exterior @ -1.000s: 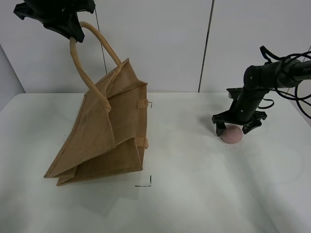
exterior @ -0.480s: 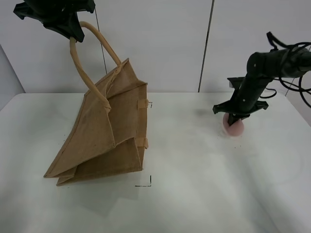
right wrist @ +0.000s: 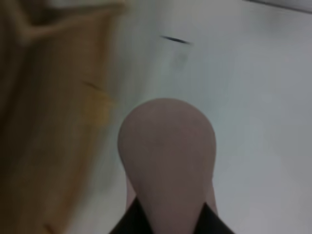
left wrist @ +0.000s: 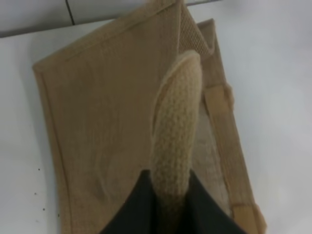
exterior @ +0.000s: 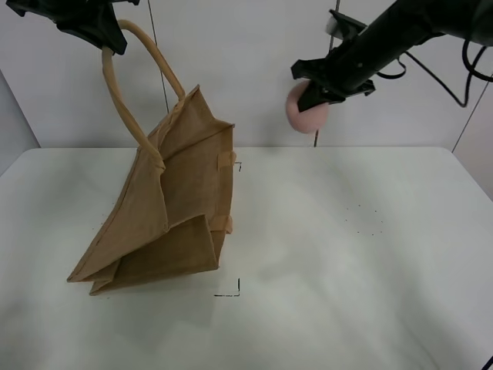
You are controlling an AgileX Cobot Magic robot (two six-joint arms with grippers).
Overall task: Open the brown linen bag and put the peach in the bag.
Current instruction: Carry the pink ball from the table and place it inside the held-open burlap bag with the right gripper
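Note:
My right gripper is holding the peach and will let go of it in the hollow [exterior: 176,204] between the two sides of the brown linen bag.
The brown linen bag [exterior: 166,208] hangs tilted with its base on the white table [exterior: 370,293], left of centre. My left gripper [exterior: 104,37] is shut on one beige loop handle [exterior: 127,92] and holds it high at the top left; the handle [left wrist: 175,131] and bag [left wrist: 107,131] show in the left wrist view. My right gripper [exterior: 314,94] is shut on the peach [exterior: 306,109] and holds it high in the air, right of the bag's top. The peach [right wrist: 166,146] fills the right wrist view, with the bag [right wrist: 44,122] blurred beside it.
Small black corner marks [exterior: 231,291] lie on the table in front of the bag. A faint ring of dots [exterior: 363,221] marks the table right of centre. A white panelled wall [exterior: 254,69] stands behind.
My right gripper has closed on the peach, lifted it off the table and carried it up and left toward the bag. The left gripper has raised the handle slightly.

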